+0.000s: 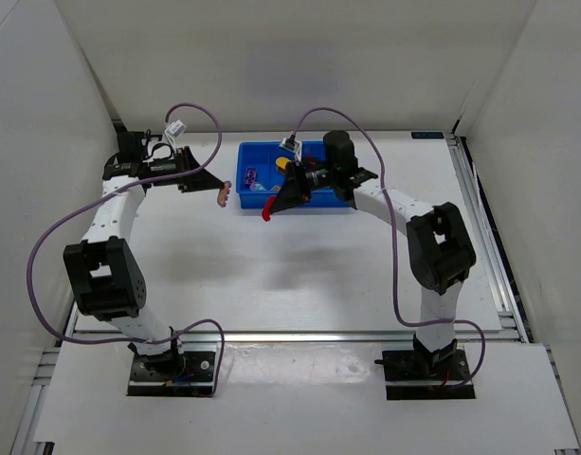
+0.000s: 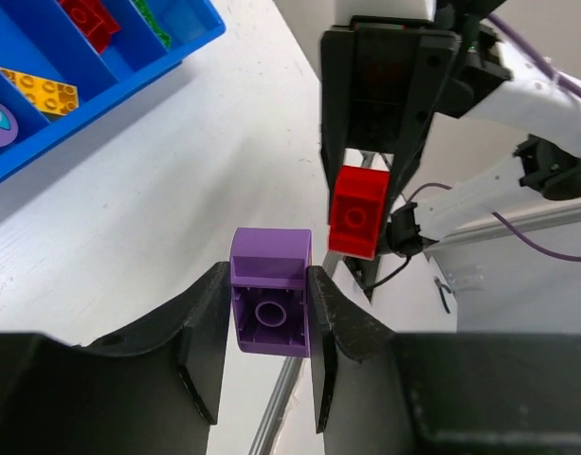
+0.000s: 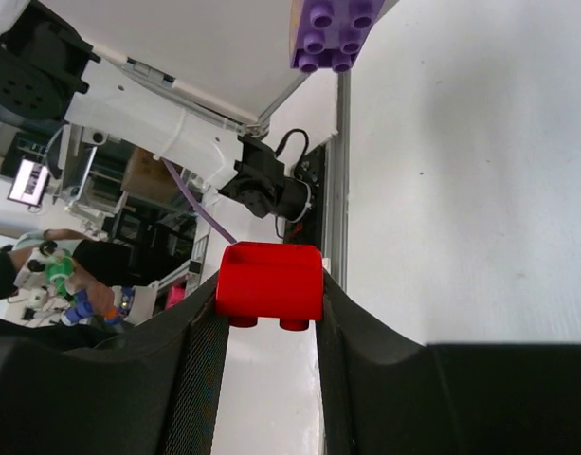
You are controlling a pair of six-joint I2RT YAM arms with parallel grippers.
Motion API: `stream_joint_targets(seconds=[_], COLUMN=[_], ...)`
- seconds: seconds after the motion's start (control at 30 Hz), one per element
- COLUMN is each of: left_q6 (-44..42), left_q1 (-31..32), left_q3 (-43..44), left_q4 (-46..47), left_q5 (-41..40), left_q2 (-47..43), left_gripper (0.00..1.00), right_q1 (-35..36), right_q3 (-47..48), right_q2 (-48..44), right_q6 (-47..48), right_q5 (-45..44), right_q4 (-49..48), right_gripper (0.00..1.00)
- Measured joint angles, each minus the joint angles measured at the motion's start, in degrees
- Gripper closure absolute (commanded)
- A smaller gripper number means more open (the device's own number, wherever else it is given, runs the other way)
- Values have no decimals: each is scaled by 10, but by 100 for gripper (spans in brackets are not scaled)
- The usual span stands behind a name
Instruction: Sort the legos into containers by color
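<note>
The robot's left gripper needs to release the purple lego, now held above the table beside the tray, beside the other purple lego in the blue tray [image 1: 262,175].
The blue tray [image 1: 320,150] stands at the back of the table, with its compartments side by side. My left gripper [image 1: 224,192] is shut on a purple lego [image 2: 271,305] and holds it above the table, just left of the tray. My right gripper [image 1: 270,210] is shut on a red lego [image 3: 270,282] and holds it above the tray's front edge. In the left wrist view the right gripper [image 2: 364,220] faces mine with the red lego [image 2: 359,210]. The tray [image 2: 129,85] there holds a red lego [image 2: 89,19], a yellow lego [image 2: 45,92] and a green one [image 2: 157,24].
White walls enclose the table on three sides. A metal rail [image 1: 480,227] runs along the table's right edge. Purple cables [image 1: 53,237] loop off both arms. The left gripper's purple lego [image 3: 333,33] shows at the top of the right wrist view.
</note>
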State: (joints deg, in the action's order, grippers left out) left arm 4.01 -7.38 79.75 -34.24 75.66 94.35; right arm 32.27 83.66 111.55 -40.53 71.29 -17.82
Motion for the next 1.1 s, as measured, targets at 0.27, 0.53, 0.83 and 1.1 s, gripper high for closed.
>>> stream_joint_targets(seconds=[0.27, 0.53, 0.83, 1.1], left_q6=[0, 16, 20, 10], left_q1=[32, 116, 157, 162], left_q3=[1, 66, 231, 292], left_q4=[16, 74, 95, 95], left_q5=[-148, -362, -462, -500], left_q2=[1, 61, 246, 332], left_gripper=[90, 89, 81, 40], right_q1=[-50, -112, -154, -186], right_q3=[-21, -42, -44, -43], right_q2=[-59, -121, -137, -137], right_q6=[135, 247, 295, 308], right_q5=[-15, -73, -110, -120], right_q4=[154, 281, 338, 352], right_gripper=[84, 84, 83, 83])
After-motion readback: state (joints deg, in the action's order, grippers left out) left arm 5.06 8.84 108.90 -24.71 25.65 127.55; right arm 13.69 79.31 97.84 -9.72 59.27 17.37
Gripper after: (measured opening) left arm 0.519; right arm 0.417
